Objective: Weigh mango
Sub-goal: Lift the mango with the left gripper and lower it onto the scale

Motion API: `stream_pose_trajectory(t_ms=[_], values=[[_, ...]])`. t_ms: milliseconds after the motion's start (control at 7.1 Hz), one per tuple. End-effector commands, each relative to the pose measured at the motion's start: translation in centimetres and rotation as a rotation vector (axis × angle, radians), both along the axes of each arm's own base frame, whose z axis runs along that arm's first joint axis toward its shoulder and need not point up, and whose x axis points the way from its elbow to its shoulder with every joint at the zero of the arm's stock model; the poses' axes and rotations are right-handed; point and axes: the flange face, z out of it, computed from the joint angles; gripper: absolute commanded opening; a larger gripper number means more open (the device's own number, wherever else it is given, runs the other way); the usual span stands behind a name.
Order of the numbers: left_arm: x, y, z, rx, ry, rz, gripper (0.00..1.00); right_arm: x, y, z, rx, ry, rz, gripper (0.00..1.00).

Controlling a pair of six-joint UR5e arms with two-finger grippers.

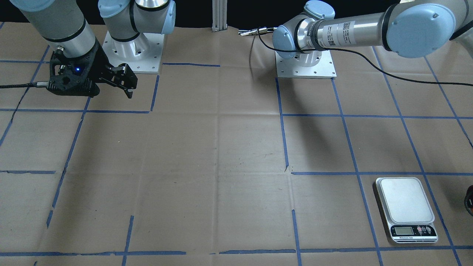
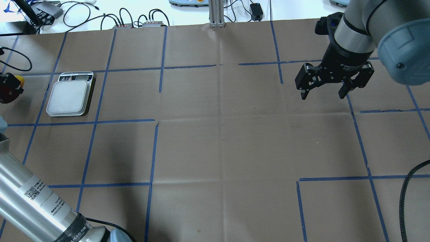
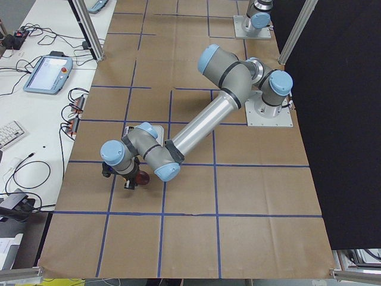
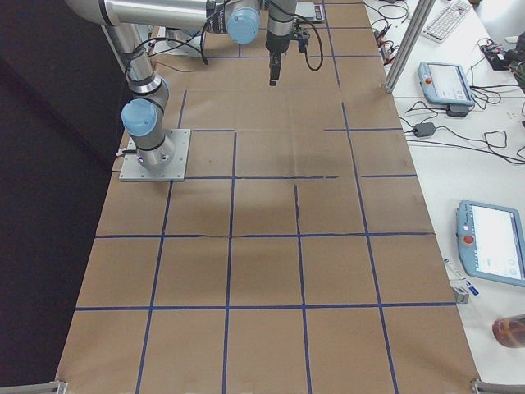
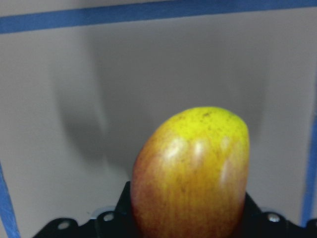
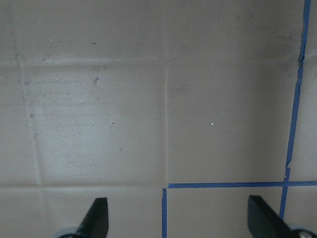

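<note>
Next, I release the mango from my left gripper on the middle of the scale's bare plate (image 1: 408, 202).
The mango (image 5: 193, 173), yellow at the tip and red-orange lower down, fills the lower middle of the left wrist view. My left gripper (image 2: 9, 88) is shut on it and holds it over the table at the left edge of the overhead view, left of the scale (image 2: 70, 97). The mango also shows at the right edge of the front view (image 1: 469, 201), beside the scale (image 1: 404, 201). The scale's plate is bare. My right gripper (image 2: 322, 96) is open and empty, hanging above the far right of the table; its fingers (image 6: 96, 218) frame bare paper.
Brown paper with blue tape lines (image 2: 154, 151) covers the table. The arm bases (image 1: 133, 51) stand at the robot's side. Cables and boxes (image 2: 134, 23) lie beyond the far edge. My left arm's long link (image 3: 202, 122) stretches across to the scale.
</note>
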Motion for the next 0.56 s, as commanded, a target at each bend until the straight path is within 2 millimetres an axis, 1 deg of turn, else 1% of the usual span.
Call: stream_pose_trajectory(t_ms=[0, 141, 282, 423], values=[[-10.9, 0.2, 2.1, 0.038, 0.034, -0.079, 0.0, 0.0, 0.0, 0.0, 0.0, 0.0, 0.0, 1.0], [-13.5, 1.8, 1.9, 0.072, 0.05, -0.054, 0.0, 0.0, 0.0, 0.0, 0.0, 0.0, 0.0, 1.0], [-16.1, 1.5, 1.3, 0.055, 0.032, -0.063, 0.0, 0.0, 0.0, 0.0, 0.0, 0.0, 0.0, 1.0], [-17.8, 0.5, 0.6, 0.022, 0.004, -0.088, 0.01, 0.0, 0.0, 0.0, 0.0, 0.0, 0.0, 1.0]])
